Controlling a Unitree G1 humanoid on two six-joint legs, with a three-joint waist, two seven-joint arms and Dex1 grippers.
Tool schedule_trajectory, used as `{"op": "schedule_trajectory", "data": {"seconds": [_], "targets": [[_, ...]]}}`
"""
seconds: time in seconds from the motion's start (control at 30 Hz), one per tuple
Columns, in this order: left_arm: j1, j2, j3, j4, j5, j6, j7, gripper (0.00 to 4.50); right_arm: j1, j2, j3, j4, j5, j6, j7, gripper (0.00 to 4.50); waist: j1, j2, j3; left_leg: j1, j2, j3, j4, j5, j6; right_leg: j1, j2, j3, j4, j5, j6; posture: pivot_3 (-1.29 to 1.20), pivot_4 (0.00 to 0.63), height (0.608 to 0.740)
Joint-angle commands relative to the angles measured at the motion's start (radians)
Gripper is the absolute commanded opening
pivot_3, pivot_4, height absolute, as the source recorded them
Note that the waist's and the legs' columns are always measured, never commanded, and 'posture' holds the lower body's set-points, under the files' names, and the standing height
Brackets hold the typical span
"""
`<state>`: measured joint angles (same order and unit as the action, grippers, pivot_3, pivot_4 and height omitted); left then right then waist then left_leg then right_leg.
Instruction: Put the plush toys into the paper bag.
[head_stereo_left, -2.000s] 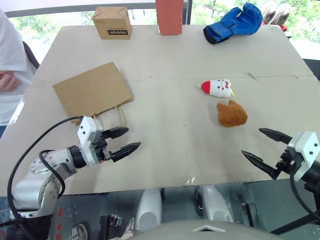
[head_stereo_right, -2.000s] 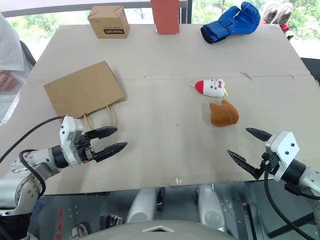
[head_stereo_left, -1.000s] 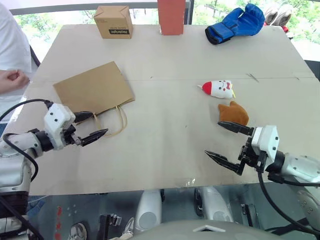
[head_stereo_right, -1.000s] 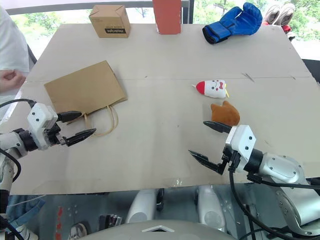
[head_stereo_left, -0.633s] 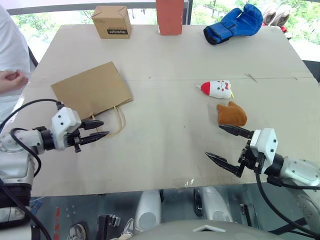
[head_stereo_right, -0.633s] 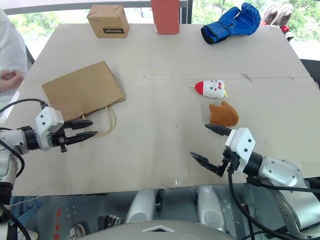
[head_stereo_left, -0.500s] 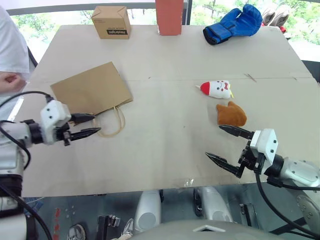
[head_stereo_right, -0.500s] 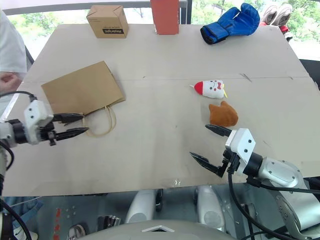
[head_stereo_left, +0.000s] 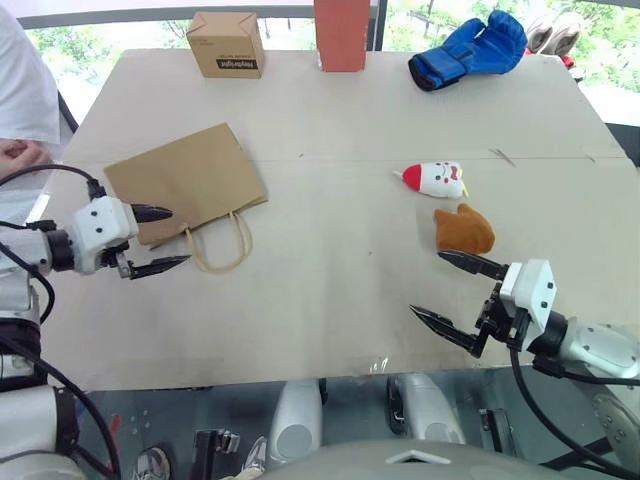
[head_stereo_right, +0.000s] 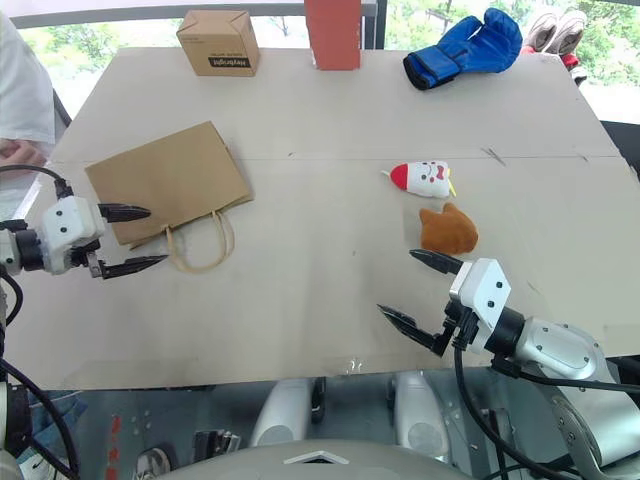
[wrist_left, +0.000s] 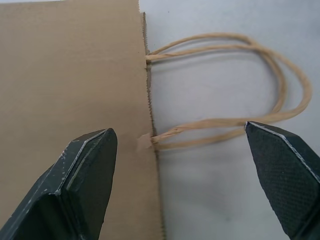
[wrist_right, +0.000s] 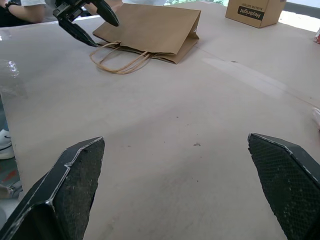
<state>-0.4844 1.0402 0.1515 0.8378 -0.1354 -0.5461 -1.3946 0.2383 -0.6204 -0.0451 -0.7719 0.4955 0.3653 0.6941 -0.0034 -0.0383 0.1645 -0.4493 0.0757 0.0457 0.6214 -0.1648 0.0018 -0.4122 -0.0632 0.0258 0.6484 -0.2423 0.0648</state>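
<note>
I will take the upper handle alone (wrist_left: 215, 122) with my left gripper and lift it to open the paper bag's opening, because the paper bag lies flat with both handles stacked.
The brown paper bag (head_stereo_left: 185, 180) lies flat on the table at the left, its two loop handles (head_stereo_left: 220, 245) pointing toward me. My left gripper (head_stereo_left: 180, 236) is open at the bag's mouth edge, beside the handles. In the left wrist view the bag's edge (wrist_left: 70, 75) and the handles (wrist_left: 225, 90) lie between its fingers. The white plush toy (head_stereo_left: 435, 178) and the orange-brown plush toy (head_stereo_left: 464, 230) rest at the right. My right gripper (head_stereo_left: 425, 281) is open and empty, just nearer than the orange-brown toy.
A small cardboard box (head_stereo_left: 226, 44), a tall red-brown box (head_stereo_left: 340, 32) and a blue boxing glove (head_stereo_left: 468, 48) stand along the far edge. A person's hand (head_stereo_left: 15, 155) is at the table's left side. The right wrist view shows the bag (wrist_right: 150, 27) and my left gripper (wrist_right: 85, 15).
My left gripper has moved left to the bag's mouth edge and rolled, narrowing briefly before opening wide again. The right gripper came in from the right earlier and has since held still.
</note>
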Motion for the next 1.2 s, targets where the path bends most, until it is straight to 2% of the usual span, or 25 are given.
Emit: {"op": "schedule_trajectory", "data": {"seconds": [0.03,0.13,0.47,0.57,0.63,0.67,0.73,0.83,0.87,1.03,1.07,1.13,1.2], "targets": [[-0.04,0.018,-0.008,0.043,0.024,-0.078,0.02,4.41,0.002,0.003,-0.007,-0.041,0.004,-0.017,-0.007,4.5,0.0,0.0,0.0,0.0,0.0,0.0,0.0,0.0,0.0,0.0,0.0,0.0,0.0,0.0,0.0,0.0,0.15,0.74],[-0.044,0.003,-0.023,0.053,0.029,-0.128,0.018,4.41,0.005,0.004,-0.003,-0.045,0.001,-0.017,-0.012,4.5,0.0,0.0,0.0,0.0,0.0,0.0,0.001,0.0,0.0,0.0,0.0,0.0,0.002,0.0,0.0,0.0,0.15,0.74],[-0.012,-0.06,-0.034,-0.011,-0.021,-0.11,0.023,4.41,-0.002,0.005,0.0,-0.032,-0.014,-0.025,-0.013,4.5,0.002,0.0,0.0,0.0,0.001,-0.001,0.009,0.0,0.0,0.0,0.0,0.0,0.01,0.0,0.0,0.0,0.15,0.74],[0.021,-0.097,-0.043,-0.07,-0.022,-0.121,0.048,3.67,-0.014,0.011,0.007,-0.02,-0.03,-0.033,-0.016,4.5,0.006,0.0,0.0,0.0,0.001,-0.001,0.01,0.0,0.0,0.0,-0.001,0.0,0.01,0.0,0.0,0.0,0.15,0.74],[0.044,-0.122,-0.034,-0.114,-0.039,-0.107,0.067,2.65,-0.02,0.015,0.009,-0.015,-0.035,-0.035,-0.017,4.5,0.006,0.0,0.0,0.0,0.001,-0.001,0.01,0.0,0.0,0.0,0.0,0.0,0.011,0.0,0.0,0.0,0.15,0.74],[0.056,-0.132,-0.028,-0.138,-0.05,-0.092,0.075,2.37,-0.022,0.016,0.01,-0.013,-0.039,-0.037,-0.019,4.5,0.006,0.0,0.0,0.0,0.001,-0.001,0.01,0.0,0.0,0.0,0.0,0.0,0.011,0.0,0.0,0.0,0.15,0.74],[0.085,-0.15,-0.019,-0.198,-0.086,-0.044,0.079,1.52,-0.025,0.018,0.011,-0.009,-0.046,-0.039,-0.024,4.5,0.007,0.0,0.0,0.0,0.001,-0.001,0.01,0.0,0.0,0.0,0.0,0.0,0.011,0.0,0.0,0.0,0.15,0.74],[0.127,-0.188,0.012,-0.344,-0.203,0.162,0.106,0.18,-0.037,0.03,0.015,-0.002,-0.07,-0.034,-0.05,4.5,0.008,0.0,0.0,0.0,0.001,-0.001,0.01,0.0,0.0,0.0,0.0,0.0,0.011,0.0,0.0,0.0,0.15,0.74],[0.136,-0.2,0.021,-0.407,-0.251,0.262,0.128,0.04,-0.043,0.033,0.019,-0.002,-0.075,-0.026,-0.06,4.5,0.009,0.0,0.0,0.0,0.001,-0.001,0.01,0.0,0.0,0.0,0.0,0.0,0.011,0.0,0.0,0.0,0.15,0.74],[0.172,-0.255,0.024,-0.712,-0.435,0.636,0.232,0.04,-0.096,0.065,0.043,0.0,-0.063,0.047,-0.116,4.5,0.015,0.0,0.0,0.0,0.001,-0.001,0.012,0.0,0.0,0.0,0.0,0.0,0.013,0.0,0.0,0.0,0.15,0.74],[0.169,-0.281,0.013,-0.776,-0.474,0.703,0.268,0.0,-0.117,0.077,0.05,0.01,-0.043,0.082,-0.128,3.96,0.016,0.0,0.0,0.0,0.001,-0.001,0.012,0.0,0.0,0.001,0.0,0.0,0.013,0.0,0.0,0.0,0.15,0.74],[0.153,-0.353,-0.031,-0.882,-0.54,0.813,0.325,0.0,-0.185,0.11,0.1,0.053,-0.075,0.1,-0.152,3.29,0.017,0.0,0.0,0.0,0.001,-0.001,0.013,0.0,0.0,0.001,0.0,0.0,0.013,0.0,0.0,0.0,0.15,0.74],[0.137,-0.405,-0.048,-0.93,-0.57,0.88,0.36,0.0,-0.248,0.14,0.143,0.091,-0.103,0.107,-0.168,2.28,0.016,0.0,0.0,0.0,0.001,-0.001,0.014,0.0,0.0,0.001,0.0,0.0,0.013,0.0,0.0,0.0,0.15,0.74]]}}
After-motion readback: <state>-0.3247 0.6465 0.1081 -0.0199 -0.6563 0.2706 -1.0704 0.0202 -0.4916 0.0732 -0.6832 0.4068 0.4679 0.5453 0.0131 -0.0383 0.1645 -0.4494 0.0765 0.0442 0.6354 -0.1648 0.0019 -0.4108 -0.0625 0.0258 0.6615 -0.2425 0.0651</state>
